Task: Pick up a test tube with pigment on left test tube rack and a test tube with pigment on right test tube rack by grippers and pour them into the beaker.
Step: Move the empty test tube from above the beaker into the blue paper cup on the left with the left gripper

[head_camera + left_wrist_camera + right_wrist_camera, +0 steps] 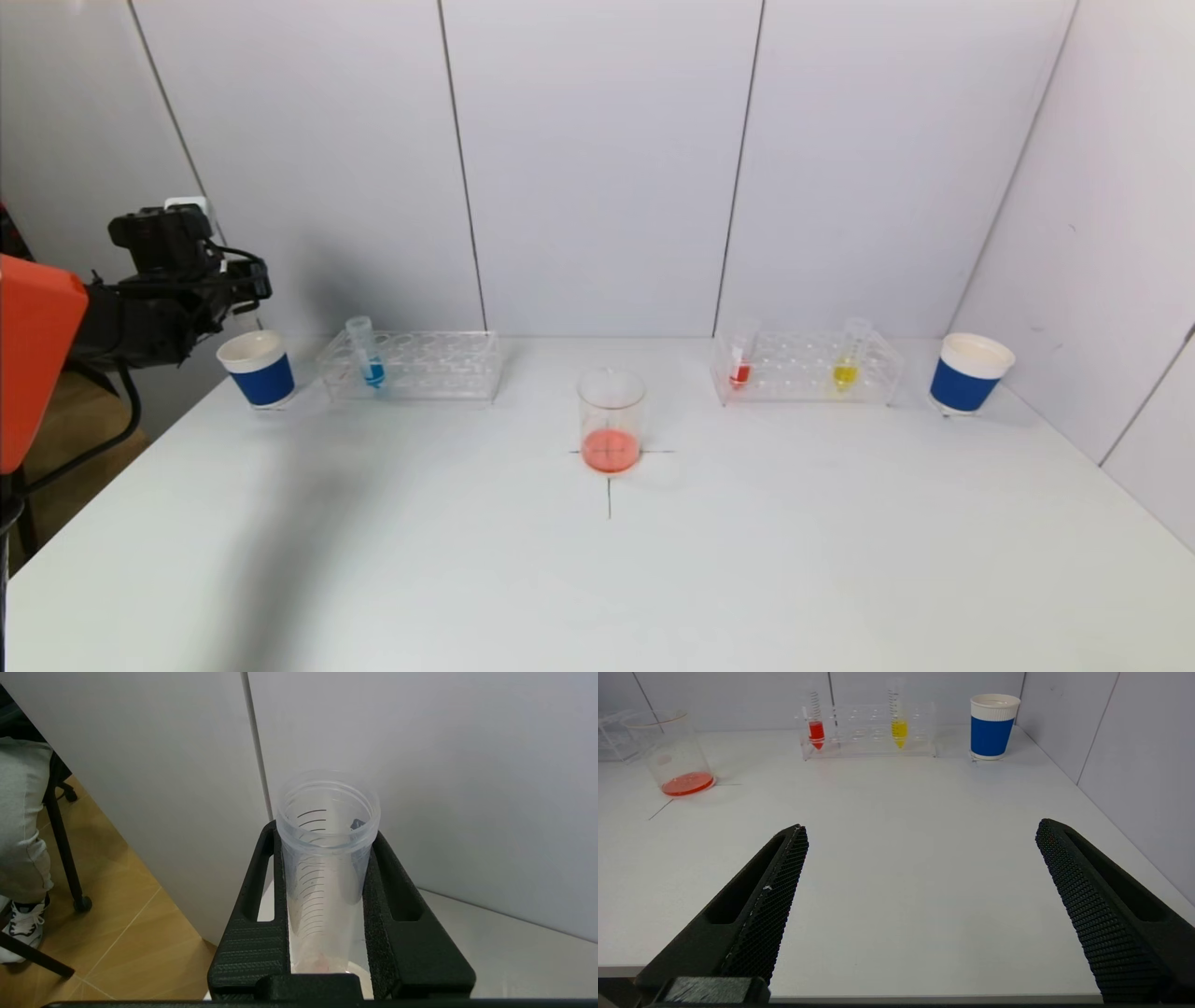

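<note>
Next, the left gripper releases the clear test tube inside the blue-banded paper cup (254, 352) (334, 985) next to the rack of the blue tube.
My left gripper (325, 833) is shut on a clear graduated test tube (322, 868) that holds only a faint pink trace at its tip. In the head view this gripper (245, 280) hangs at the far left, just above a blue-banded paper cup (257, 367). The left test tube rack (439, 366) holds a tube with blue pigment (371, 359). The right test tube rack (794, 369) holds a red tube (740, 362) and a yellow tube (847, 359). The beaker (611, 420) stands mid-table with reddish liquid in it. My right gripper (922, 826) is open over the table's front edge with nothing between its fingers.
A second blue-banded paper cup (969, 371) stands right of the right rack. White wall panels close the back and right side. A black cross is drawn on the table (597, 579) under the beaker. Past the table's left edge are bare floor and a seated person's leg (23, 826).
</note>
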You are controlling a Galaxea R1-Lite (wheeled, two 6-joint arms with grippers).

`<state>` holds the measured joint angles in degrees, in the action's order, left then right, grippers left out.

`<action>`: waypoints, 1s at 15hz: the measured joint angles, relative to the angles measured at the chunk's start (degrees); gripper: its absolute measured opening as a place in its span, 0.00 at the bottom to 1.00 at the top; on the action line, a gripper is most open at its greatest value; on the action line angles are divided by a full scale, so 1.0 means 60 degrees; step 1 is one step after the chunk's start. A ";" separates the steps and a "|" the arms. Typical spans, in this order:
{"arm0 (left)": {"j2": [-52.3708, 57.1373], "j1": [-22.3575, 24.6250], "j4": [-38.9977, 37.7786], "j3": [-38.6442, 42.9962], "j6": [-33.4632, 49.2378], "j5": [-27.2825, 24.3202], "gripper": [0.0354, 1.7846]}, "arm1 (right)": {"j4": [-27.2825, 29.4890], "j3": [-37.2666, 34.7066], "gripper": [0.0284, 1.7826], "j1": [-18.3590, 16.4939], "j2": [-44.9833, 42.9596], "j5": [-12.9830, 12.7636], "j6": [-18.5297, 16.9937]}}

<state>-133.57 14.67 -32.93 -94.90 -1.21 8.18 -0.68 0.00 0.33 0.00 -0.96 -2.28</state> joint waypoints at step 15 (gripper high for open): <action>0.0496 -0.0033 -0.1548 0.2532 -0.0033 -0.0004 0.24 | 0.0000 0.0000 1.00 0.0000 0.0000 0.0000 0.0000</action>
<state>-130.60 14.47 -42.22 -79.71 -1.40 8.16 -0.68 0.00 0.33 0.00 -0.96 -2.28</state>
